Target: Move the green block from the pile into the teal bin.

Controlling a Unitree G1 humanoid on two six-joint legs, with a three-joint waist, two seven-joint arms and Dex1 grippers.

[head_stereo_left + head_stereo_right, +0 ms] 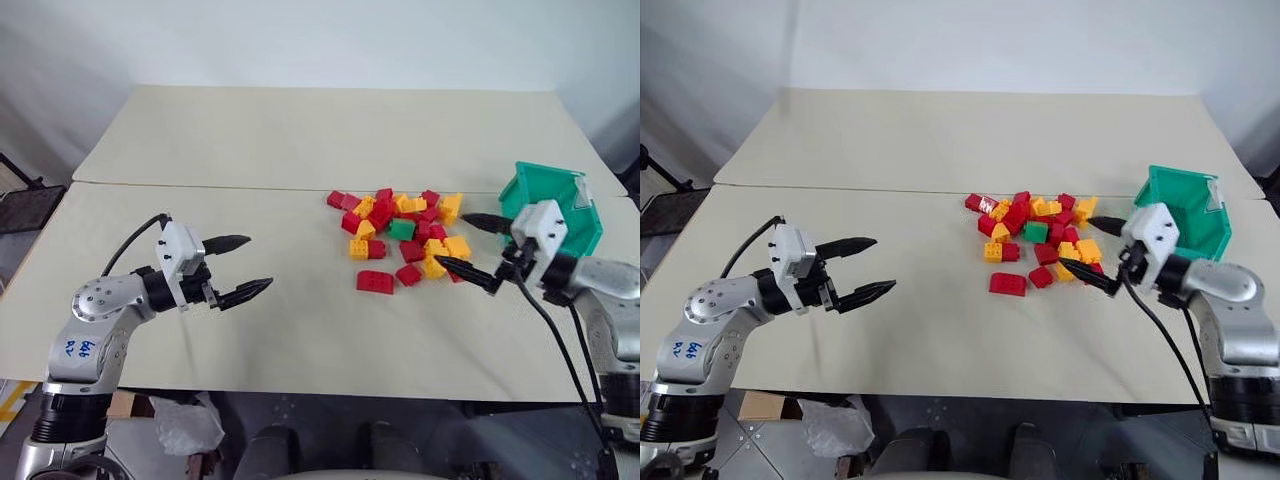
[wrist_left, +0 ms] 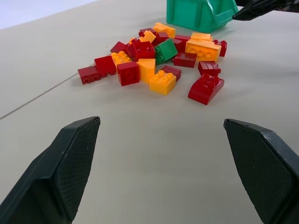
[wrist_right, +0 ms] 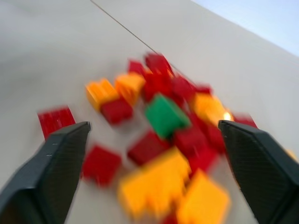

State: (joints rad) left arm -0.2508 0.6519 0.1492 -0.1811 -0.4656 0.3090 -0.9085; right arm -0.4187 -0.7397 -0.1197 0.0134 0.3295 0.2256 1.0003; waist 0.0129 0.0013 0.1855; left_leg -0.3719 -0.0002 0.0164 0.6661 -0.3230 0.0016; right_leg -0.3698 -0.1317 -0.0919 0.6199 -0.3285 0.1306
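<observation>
The sides of the green block [image 1: 401, 230] [image 3: 165, 116], in the middle of the pile of red and yellow bricks, will be gripped by my right gripper.
The green block [image 1: 402, 229] lies in the middle of the pile [image 1: 400, 232] of red and yellow bricks, on the table's right half. It also shows as the green block [image 3: 165, 115] straight ahead in the right wrist view. The teal bin [image 1: 552, 204] stands just right of the pile. My right gripper [image 1: 474, 245] hovers open at the pile's right edge, in front of the bin, with nothing between its fingers. My left gripper [image 1: 244, 267] is open and empty over bare table, well left of the pile.
A seam between two tabletop boards [image 1: 200, 186] runs across behind the pile. Two red bricks [image 1: 376, 281] lie loose at the pile's near side. A black cable [image 1: 560, 350] hangs from the right wrist.
</observation>
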